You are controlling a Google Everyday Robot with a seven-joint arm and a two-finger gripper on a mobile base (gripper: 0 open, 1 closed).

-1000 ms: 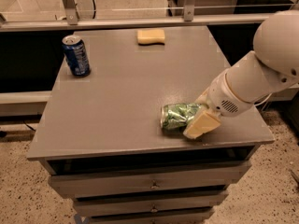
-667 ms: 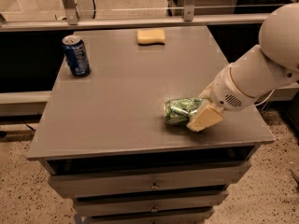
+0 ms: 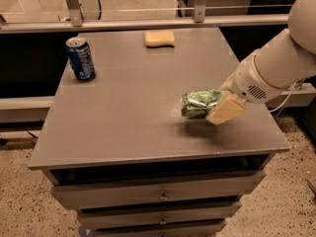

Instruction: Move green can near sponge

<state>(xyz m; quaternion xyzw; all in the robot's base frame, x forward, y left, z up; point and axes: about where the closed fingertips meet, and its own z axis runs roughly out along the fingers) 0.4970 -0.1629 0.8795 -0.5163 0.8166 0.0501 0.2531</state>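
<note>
The robot's gripper will release the green can on the table (image 3: 184,46) beside the end of the sponge farthest from the dark blue can. The green can is held just above the table now.
The green can (image 3: 197,104) lies on its side, held a little above the right part of the grey table top (image 3: 133,102). My gripper (image 3: 217,105) reaches in from the right and is shut on the can, its pale finger (image 3: 225,109) across the can's near side. The pale yellow sponge (image 3: 159,38) lies flat near the table's far edge, well beyond and to the left of the can.
A dark blue can (image 3: 81,59) stands upright at the far left of the table. A metal railing (image 3: 148,21) runs behind the table. Drawers (image 3: 158,194) sit below the front edge. The speckled floor lies around.
The gripper has carried the green can slightly to the right and up off the table. The sponge and the blue can have not moved.
</note>
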